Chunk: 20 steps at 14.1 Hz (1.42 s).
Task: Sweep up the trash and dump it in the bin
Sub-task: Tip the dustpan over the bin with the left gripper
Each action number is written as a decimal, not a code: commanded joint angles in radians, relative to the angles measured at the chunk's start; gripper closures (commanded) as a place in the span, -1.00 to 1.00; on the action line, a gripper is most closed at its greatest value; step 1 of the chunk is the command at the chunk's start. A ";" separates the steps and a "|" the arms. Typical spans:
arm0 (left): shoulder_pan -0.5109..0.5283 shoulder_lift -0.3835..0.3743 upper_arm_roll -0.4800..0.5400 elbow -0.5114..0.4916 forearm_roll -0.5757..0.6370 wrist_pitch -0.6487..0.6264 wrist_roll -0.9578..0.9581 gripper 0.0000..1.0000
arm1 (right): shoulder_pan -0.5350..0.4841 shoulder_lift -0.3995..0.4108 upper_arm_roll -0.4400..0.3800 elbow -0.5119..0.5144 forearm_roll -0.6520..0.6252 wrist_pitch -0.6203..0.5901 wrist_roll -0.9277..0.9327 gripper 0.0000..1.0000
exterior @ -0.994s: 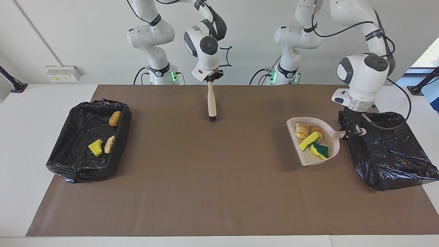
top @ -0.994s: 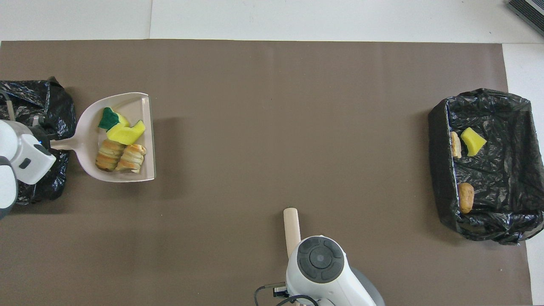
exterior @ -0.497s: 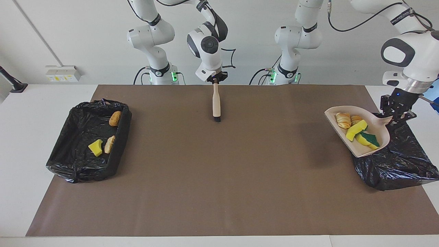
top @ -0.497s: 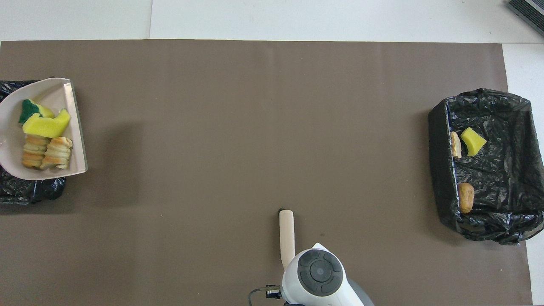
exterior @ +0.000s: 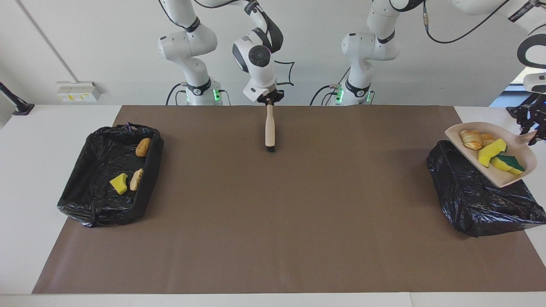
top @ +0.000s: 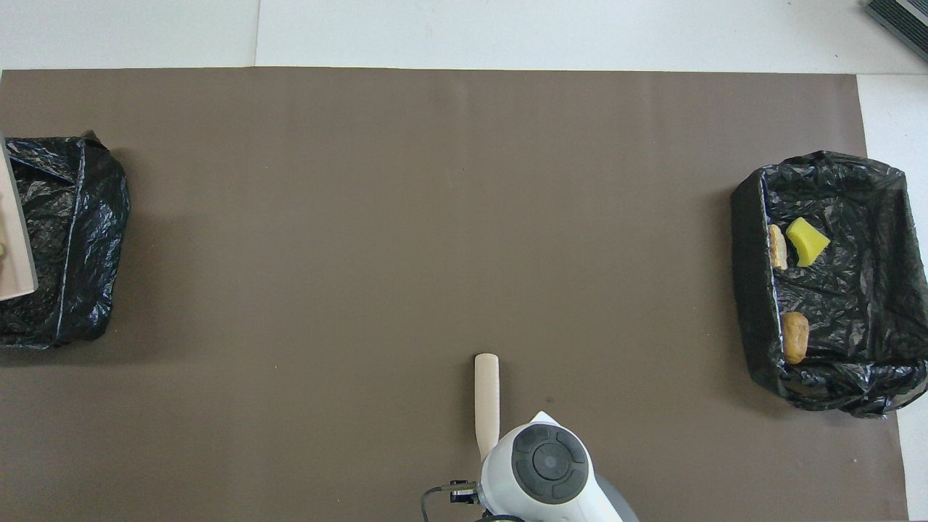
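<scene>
My right gripper has the beige brush. It will let go of it on the brown mat (top: 475, 428) near the robots, between the bins.
My left gripper (exterior: 536, 131) is shut on the handle of the beige dustpan (exterior: 490, 175) and holds it tilted in the air over the black-lined bin (exterior: 469, 200) at the left arm's end of the table. The trash in the pan is two bread pieces (exterior: 471, 138) and yellow-and-green sponge bits (exterior: 491, 152). In the overhead view only the pan's edge (top: 16, 239) shows, over that bin (top: 72, 239). My right gripper (exterior: 269, 101) is shut on the beige brush (exterior: 269, 130), which hangs bristles down over the mat near the robots; it also shows in the overhead view (top: 486, 399).
A second black-lined bin (exterior: 98, 215) at the right arm's end holds two bread pieces (exterior: 143, 146) and a yellow sponge bit (exterior: 119, 183); it also shows in the overhead view (top: 863, 362). A brown mat (exterior: 273, 213) covers the table.
My left gripper has raised the loaded dustpan higher in the air and carried it toward the left arm's end, over the bin. My right gripper has shifted the brush a little toward the left arm's end.
</scene>
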 commanded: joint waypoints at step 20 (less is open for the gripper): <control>0.058 0.193 -0.118 0.087 0.913 0.266 -0.222 1.00 | -0.002 0.122 -0.001 0.107 0.015 0.030 -0.021 -1.00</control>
